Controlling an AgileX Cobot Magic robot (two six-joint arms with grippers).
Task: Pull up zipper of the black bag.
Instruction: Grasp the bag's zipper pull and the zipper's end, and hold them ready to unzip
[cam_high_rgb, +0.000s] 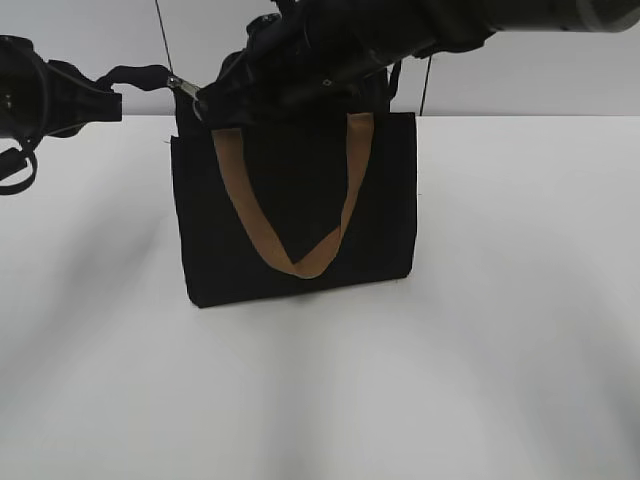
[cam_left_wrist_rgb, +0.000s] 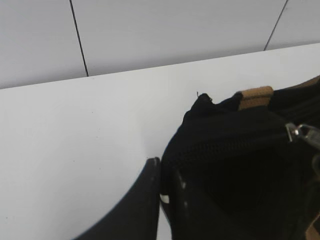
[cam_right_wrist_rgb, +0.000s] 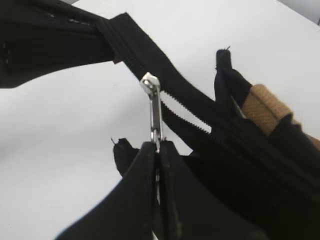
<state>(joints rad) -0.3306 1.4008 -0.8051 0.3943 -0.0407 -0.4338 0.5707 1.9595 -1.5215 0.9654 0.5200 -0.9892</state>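
Observation:
Next, I open my right gripper and let go of the zipper just above the tan handle's end farther from my left gripper (cam_high_rgb: 344, 103).
The black bag (cam_high_rgb: 300, 200) stands upright on the white table, one tan handle hanging down its front. My right gripper (cam_right_wrist_rgb: 158, 150) reaches across the bag's top to its left corner and is shut on the zipper (cam_right_wrist_rgb: 155, 107), a silver pull tab; it shows in the exterior view (cam_high_rgb: 186, 88) too. The zip track (cam_right_wrist_rgb: 175, 95) is drawn out taut to the left of the bag. My left gripper (cam_left_wrist_rgb: 161, 182) is shut on the black fabric end of that track (cam_high_rgb: 140, 74). The pull tab also shows at the right edge of the left wrist view (cam_left_wrist_rgb: 301, 133).
The white table (cam_high_rgb: 480, 350) stretches in front of and beside the bag. A white panelled wall (cam_high_rgb: 520, 80) stands behind it. The right arm (cam_high_rgb: 400, 30) hides the bag's top edge.

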